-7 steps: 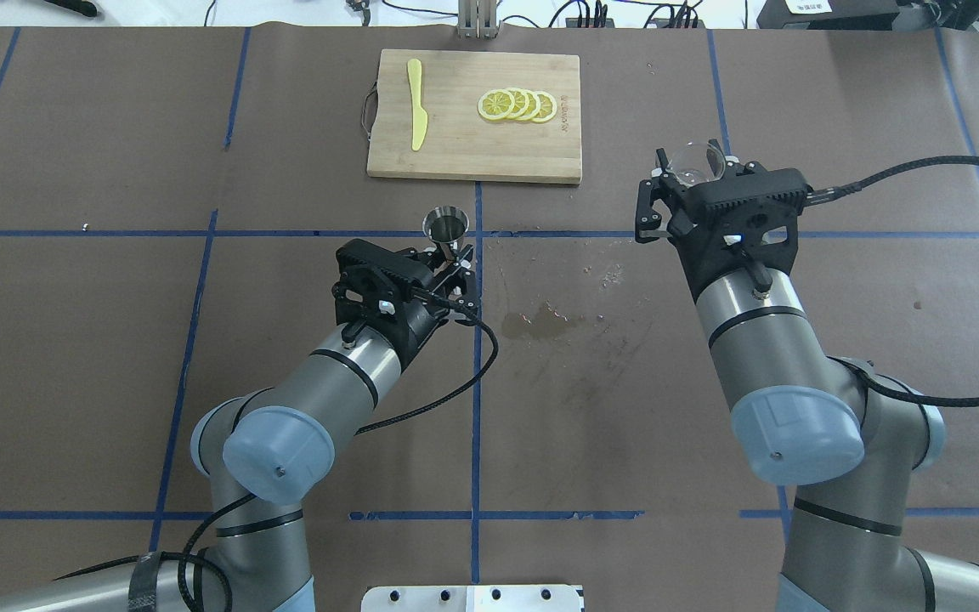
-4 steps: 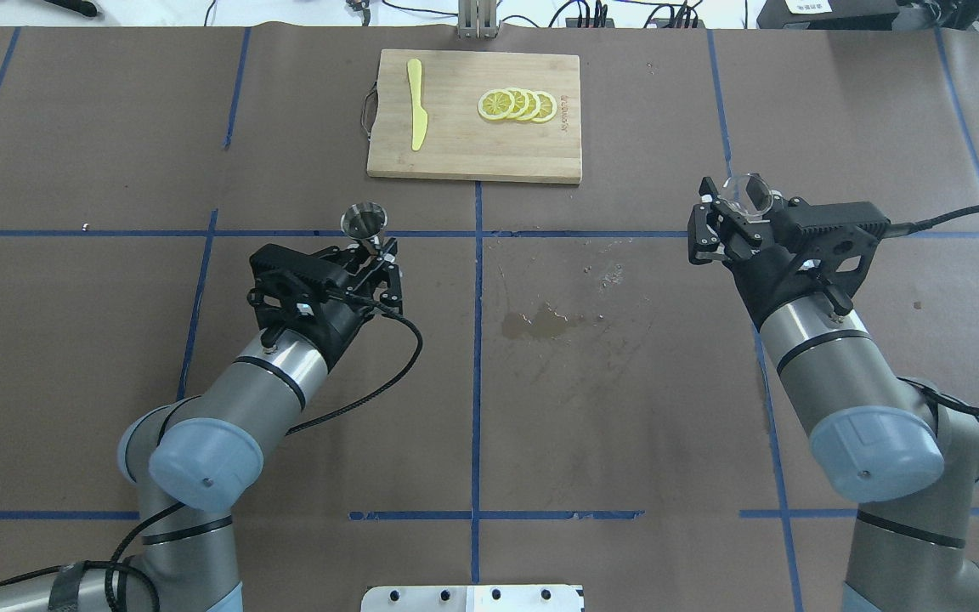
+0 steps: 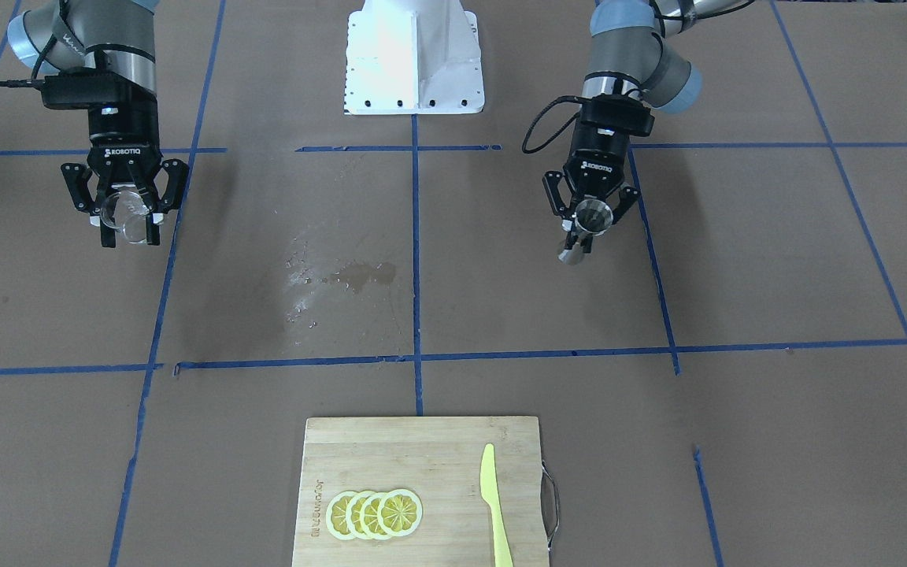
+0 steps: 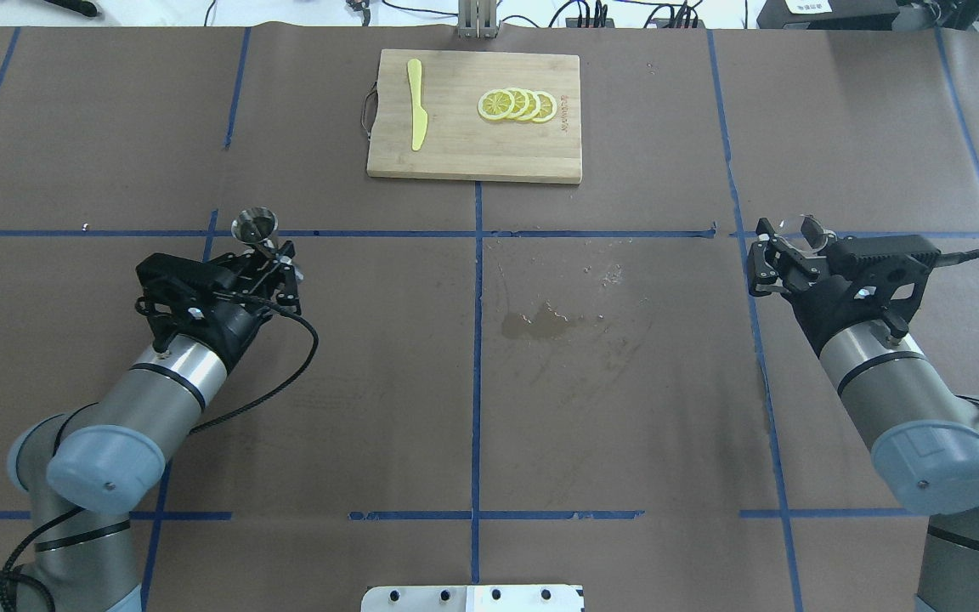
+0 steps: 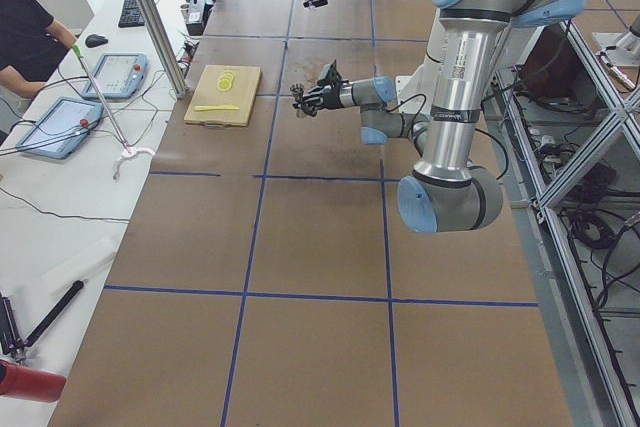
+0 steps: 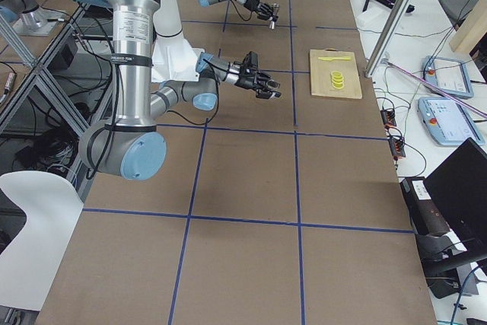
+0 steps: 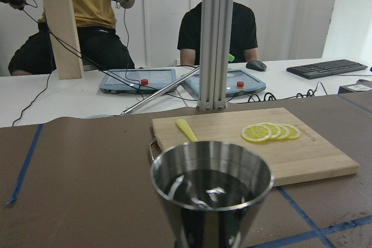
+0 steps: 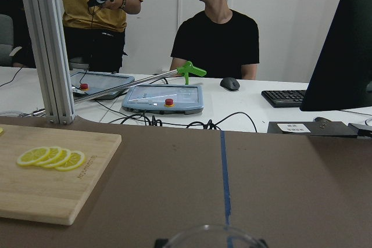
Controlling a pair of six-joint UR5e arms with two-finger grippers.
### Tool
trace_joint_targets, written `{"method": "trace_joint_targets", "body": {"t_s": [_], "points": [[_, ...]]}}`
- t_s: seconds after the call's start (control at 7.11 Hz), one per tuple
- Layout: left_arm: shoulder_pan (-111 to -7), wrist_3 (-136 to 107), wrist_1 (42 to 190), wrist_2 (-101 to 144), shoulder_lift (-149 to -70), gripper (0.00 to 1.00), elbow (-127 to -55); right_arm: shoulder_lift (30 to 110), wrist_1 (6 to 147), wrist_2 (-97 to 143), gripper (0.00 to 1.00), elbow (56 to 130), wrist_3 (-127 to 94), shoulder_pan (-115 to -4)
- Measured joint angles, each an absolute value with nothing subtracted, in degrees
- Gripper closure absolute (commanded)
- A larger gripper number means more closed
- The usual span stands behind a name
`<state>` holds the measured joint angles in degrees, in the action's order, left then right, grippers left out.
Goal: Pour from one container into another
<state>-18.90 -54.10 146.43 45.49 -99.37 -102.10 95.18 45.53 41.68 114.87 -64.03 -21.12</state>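
Observation:
My left gripper has the steel jigger to put down. I will set it on the brown table cover (image 3: pixel 697 279) just beside the blue tape crossing.
The steel jigger (image 4: pixel 252 224) is held upright above the table on the left side, with my left gripper (image 4: pixel 273 252) shut on its narrow waist. In the left wrist view the jigger (image 7: pixel 212 196) fills the lower middle and holds dark liquid. The clear glass cup (image 3: pixel 127 214) sits between the fingers of my right gripper (image 3: pixel 129 228), which is shut on it, off the table at the right side. From overhead the glass cup (image 4: pixel 810 228) shows only faintly past the right gripper (image 4: pixel 783 251). Only the cup's rim (image 8: pixel 206 237) shows in the right wrist view.
A wooden cutting board (image 4: pixel 455 144) lies at the far middle, with lemon slices (image 4: pixel 517 104) and a yellow knife (image 4: pixel 415 104) on it. A wet stain (image 4: pixel 540 323) marks the brown table cover between the two arms. Operators sit beyond the table's far edge.
Both arms have swung apart: the left one leftward with the jigger, the right one rightward and back with the glass cup. The grips are unchanged.

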Motion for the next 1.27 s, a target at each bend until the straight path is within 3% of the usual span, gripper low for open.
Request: {"method": "trace_joint_targets", "body": {"t_s": [0.84,1.27], "points": [[-20.5,-68.9,146.1,45.3,-87.3,1.00,-102.1,97.2,45.7,42.7,1.00,113.3,-79.7,-21.1],[-20.3,-75.5,145.9,38.5,-85.1,1.00,-97.8,97.3,45.7,43.8,1.00,112.0,-80.4,-21.0]]}}
